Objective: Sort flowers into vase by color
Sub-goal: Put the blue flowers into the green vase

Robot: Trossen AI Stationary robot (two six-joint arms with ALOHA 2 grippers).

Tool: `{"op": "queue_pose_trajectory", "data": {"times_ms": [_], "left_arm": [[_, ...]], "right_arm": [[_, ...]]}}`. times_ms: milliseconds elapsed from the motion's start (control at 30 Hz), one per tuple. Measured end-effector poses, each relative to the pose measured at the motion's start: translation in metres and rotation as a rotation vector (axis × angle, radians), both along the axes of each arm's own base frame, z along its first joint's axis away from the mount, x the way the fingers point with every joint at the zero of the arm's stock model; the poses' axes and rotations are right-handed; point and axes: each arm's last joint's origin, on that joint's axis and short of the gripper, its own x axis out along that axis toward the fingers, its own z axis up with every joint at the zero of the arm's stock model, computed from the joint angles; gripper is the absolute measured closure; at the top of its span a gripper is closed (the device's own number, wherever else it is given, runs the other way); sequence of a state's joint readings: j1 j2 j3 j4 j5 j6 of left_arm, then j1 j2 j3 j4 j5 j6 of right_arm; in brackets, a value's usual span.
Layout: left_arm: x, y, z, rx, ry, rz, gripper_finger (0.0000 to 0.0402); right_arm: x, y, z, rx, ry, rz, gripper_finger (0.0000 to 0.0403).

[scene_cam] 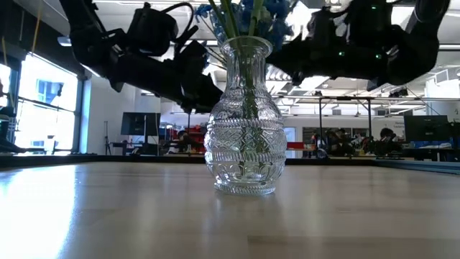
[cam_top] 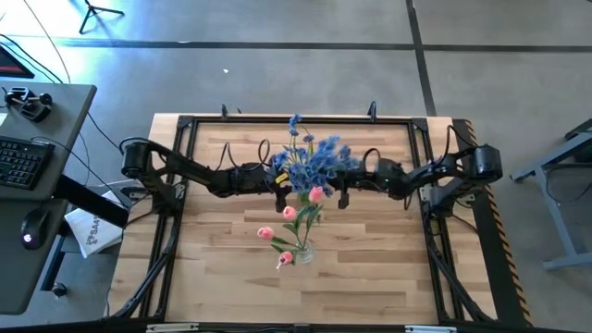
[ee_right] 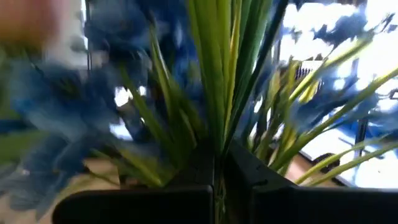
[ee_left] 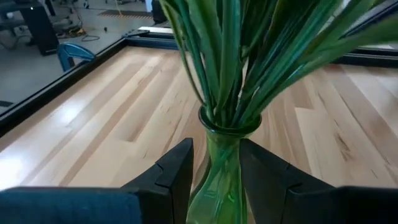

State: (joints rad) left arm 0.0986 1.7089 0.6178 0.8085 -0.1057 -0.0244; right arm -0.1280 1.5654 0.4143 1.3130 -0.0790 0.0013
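Observation:
The robot's right gripper will release the blue flowers in the green vase point(cam_top: 317, 179) that the left gripper is next to, open and not holding it.
A spray of blue flowers point(cam_top: 313, 163) stands in a green vase point(ee_left: 219, 186) at the middle of the table; in the high view its blossoms hide the vase. Nearer the front edge, pink tulips point(cam_top: 292, 215) stand in a clear cut-glass vase point(cam_top: 303, 250), which fills the low view point(scene_cam: 244, 129). My left gripper point(ee_left: 216, 146) reaches in from the left with its fingers open next to the green vase's neck. My right gripper point(ee_right: 219, 158) comes from the right, shut among the blue flowers' green stems point(ee_right: 214, 93). My left gripper is by the green vase's neck point(ee_left: 214, 163), just under the rim, its two fingers point(ee_left: 177, 171) open and not holding it, slanting down from the table's left. The vase stands upright with the stems rising from its mouth; its base is out of view. My right gripper is shut on a bunch of the blue flowers' green stems point(ee_right: 217, 134), pinched between the two fingers point(ee_right: 245, 165). The stems rise out of the hold and fan outward. Blossoms blur the rest.
A dark metal rail point(cam_top: 185, 125) frames the wooden table. Bare wood point(cam_top: 222, 268) lies left and right of the clear vase and toward the near edge. A desk with a keyboard point(cam_top: 23, 162) stands off the table's left side.

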Motion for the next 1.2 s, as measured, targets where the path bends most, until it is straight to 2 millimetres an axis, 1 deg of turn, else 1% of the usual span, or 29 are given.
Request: {"op": "queue_pose_trajectory", "data": {"times_ms": [133, 233, 467, 667, 767, 933, 1033, 1200], "left_arm": [[0.008, 0.001, -0.002, 0.002, 0.003, -0.002, 0.0282], [0.01, 0.001, -0.003, 0.002, 0.006, -0.001, 0.0282], [0.01, 0.001, -0.002, 0.002, 0.001, -0.001, 0.0282], [0.01, 0.001, -0.002, 0.002, 0.001, -0.001, 0.0282], [0.01, 0.001, -0.002, 0.002, 0.001, -0.001, 0.0282], [0.01, 0.001, -0.002, 0.002, 0.001, -0.003, 0.0282], [0.01, 0.0, -0.003, -0.004, 0.002, -0.023, 0.0282], [0.01, 0.0, -0.003, -0.006, 0.005, -0.029, 0.0282]], "right_arm": [[0.013, 0.003, -0.002, -0.04, 0.115, 0.009, 0.0403], [0.019, 0.005, -0.003, -0.063, 0.184, 0.016, 0.0403], [0.02, 0.006, -0.01, -0.061, 0.265, -0.021, 0.0403], [0.019, 0.006, -0.013, -0.077, 0.305, -0.019, 0.0402], [0.019, 0.006, -0.015, -0.094, 0.322, -0.018, 0.0395], [0.019, 0.007, -0.018, -0.123, 0.363, -0.051, 0.0361], [0.018, 0.007, -0.02, -0.125, 0.378, -0.084, 0.0329], [0.018, 0.01, -0.019, -0.134, 0.377, -0.072, 0.0267]]}}
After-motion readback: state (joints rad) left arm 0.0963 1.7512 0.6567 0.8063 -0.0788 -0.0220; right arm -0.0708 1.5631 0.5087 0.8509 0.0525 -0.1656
